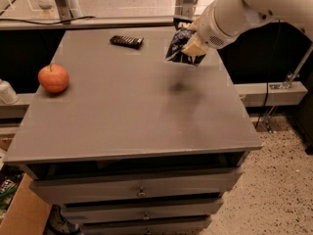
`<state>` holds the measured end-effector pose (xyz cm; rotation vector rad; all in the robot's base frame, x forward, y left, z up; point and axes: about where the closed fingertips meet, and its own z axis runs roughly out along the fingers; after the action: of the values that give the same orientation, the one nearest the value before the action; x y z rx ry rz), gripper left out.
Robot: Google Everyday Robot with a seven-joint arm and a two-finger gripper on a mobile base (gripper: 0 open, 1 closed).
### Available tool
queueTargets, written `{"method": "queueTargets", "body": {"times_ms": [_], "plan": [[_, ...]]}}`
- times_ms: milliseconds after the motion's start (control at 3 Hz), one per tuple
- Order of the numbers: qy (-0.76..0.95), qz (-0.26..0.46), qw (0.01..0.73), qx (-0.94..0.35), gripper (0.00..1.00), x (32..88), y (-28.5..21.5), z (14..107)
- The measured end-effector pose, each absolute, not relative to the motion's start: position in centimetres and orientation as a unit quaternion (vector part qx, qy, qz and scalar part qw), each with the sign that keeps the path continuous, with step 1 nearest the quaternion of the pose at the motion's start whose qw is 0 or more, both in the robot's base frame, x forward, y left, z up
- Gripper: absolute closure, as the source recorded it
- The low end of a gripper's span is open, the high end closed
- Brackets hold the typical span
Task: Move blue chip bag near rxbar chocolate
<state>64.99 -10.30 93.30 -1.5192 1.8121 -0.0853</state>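
Observation:
The robot will put the blue chip bag down on the grey table [150,45], next to the end of the rxbar chocolate that is nearest its gripper.
My gripper [190,42] is shut on the blue chip bag [178,48], a crinkly dark navy bag, and holds it in the air above the right back part of the grey table [132,111]. The bag casts a shadow on the tabletop below. The rxbar chocolate [126,41], a small flat dark bar, lies on the table near the back edge, to the left of the bag. My white arm reaches in from the upper right.
An orange-red apple [54,78] sits at the table's left side. The table has drawers under its front edge. A rail runs along the back. A cardboard box [19,214] stands on the floor at the lower left.

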Motion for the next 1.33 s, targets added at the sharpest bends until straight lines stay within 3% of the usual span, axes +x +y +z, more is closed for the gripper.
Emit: {"method": "queueTargets", "body": {"times_ms": [1333], "plan": [[0.671,0.071,0.46,-0.577,1.0,78.2,-5.9,88.4]]}}
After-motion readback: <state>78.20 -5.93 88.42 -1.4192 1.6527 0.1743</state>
